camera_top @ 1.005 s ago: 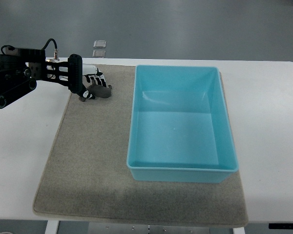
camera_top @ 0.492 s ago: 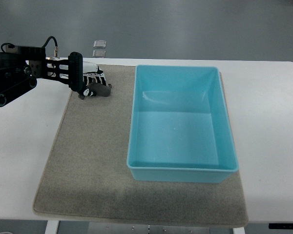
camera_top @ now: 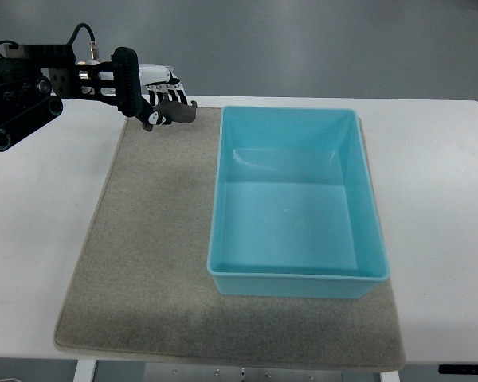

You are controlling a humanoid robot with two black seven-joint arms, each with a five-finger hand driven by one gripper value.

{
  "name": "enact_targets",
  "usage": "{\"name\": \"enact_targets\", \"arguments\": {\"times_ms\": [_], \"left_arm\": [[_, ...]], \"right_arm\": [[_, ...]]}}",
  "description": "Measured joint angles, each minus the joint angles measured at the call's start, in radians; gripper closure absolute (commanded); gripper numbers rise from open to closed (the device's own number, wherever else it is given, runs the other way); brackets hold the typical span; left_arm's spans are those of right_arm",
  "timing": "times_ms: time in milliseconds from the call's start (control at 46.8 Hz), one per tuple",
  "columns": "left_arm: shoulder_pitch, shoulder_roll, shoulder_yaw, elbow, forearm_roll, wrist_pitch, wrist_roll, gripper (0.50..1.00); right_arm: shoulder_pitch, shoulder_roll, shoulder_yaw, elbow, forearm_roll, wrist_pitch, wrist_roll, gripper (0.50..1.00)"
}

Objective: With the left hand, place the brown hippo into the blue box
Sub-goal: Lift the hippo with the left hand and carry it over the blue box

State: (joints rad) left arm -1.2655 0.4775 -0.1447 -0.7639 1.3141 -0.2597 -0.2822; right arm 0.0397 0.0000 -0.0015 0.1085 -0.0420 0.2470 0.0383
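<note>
I need to let go of the brown hippo with my left gripper on the bottom of the blue box, close to the side (camera_top: 330, 200) that is farthest from my arm.
My left hand (camera_top: 161, 99) reaches in from the upper left, its black arm crossing the table's far left corner. Its white and black fingers (camera_top: 164, 83) are curled around the brown hippo (camera_top: 174, 114), a small dark brown toy hanging just under the hand. Hand and toy hover above the far edge of the grey mat (camera_top: 151, 239), a short way left of the blue box (camera_top: 296, 274). The box is a light blue rectangular bin, open on top, with nothing inside it. No right arm shows anywhere in the picture.
The mat lies on a white table (camera_top: 442, 199) and the blue box takes up its right half. Bare mat stretches along the left and front.
The left hand has risen with the hippo in its fingers, lifting the toy off the mat and carrying it a little to the right and toward the far edge.
</note>
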Motion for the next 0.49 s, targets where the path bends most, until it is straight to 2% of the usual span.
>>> {"name": "enact_targets", "arguments": {"times_ms": [492], "left_arm": [[-0.021, -0.016, -0.106, -0.151, 0.006, 0.013, 0.006, 1.000]], "right_arm": [[0.000, 0.000, 0.000, 0.000, 0.000, 0.000, 0.000, 0.564]]}}
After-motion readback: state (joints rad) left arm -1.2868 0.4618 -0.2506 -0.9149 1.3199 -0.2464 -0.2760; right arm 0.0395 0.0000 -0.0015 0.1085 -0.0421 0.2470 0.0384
